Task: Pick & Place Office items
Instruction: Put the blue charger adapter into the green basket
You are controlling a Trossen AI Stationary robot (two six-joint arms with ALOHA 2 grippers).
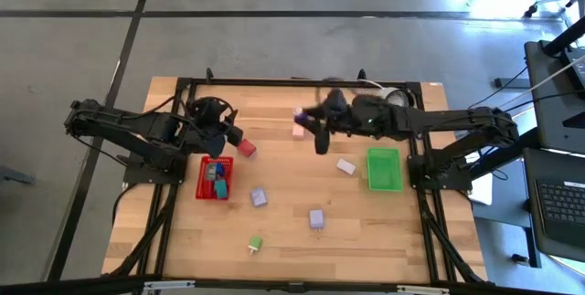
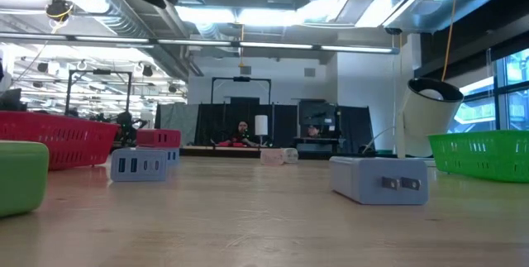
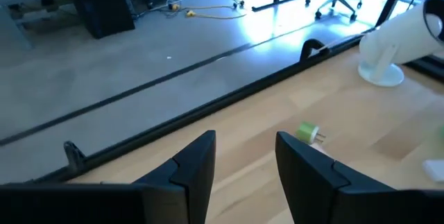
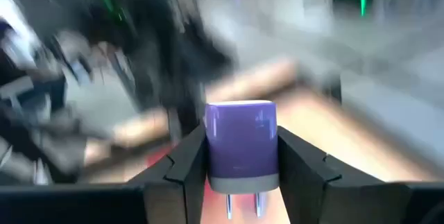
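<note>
My right gripper has the purple block. It will let go of the block inside the green tray point(image 1: 386, 178), over toward the near end of the tray.
My right gripper point(image 1: 303, 114) hangs over the far middle of the table, shut on a purple block point(image 4: 241, 139) with a grey pronged end. My left gripper point(image 1: 220, 128) hovers open and empty point(image 3: 244, 165) just beyond the red tray point(image 1: 203, 185), which holds a few small pieces. Loose on the wood lie a red piece point(image 1: 245, 149), a pink one point(image 1: 298, 131), lavender ones point(image 1: 345, 165) point(image 1: 260, 196) point(image 1: 316, 218) and a green one point(image 1: 255, 243). My right gripper pinches the purple block by its two opposite sides point(image 4: 210, 141), one finger on each. The fingers reach in roughly level from the table's right side. The block is lifted clear of the table, its grey pronged end point(image 4: 243, 186) pointing down.
The green tray point(image 1: 384, 185) lies at the right, below my right arm. A white roll point(image 1: 393, 96) stands at the far edge behind that arm. The near half of the table has open wood between the scattered pieces.
</note>
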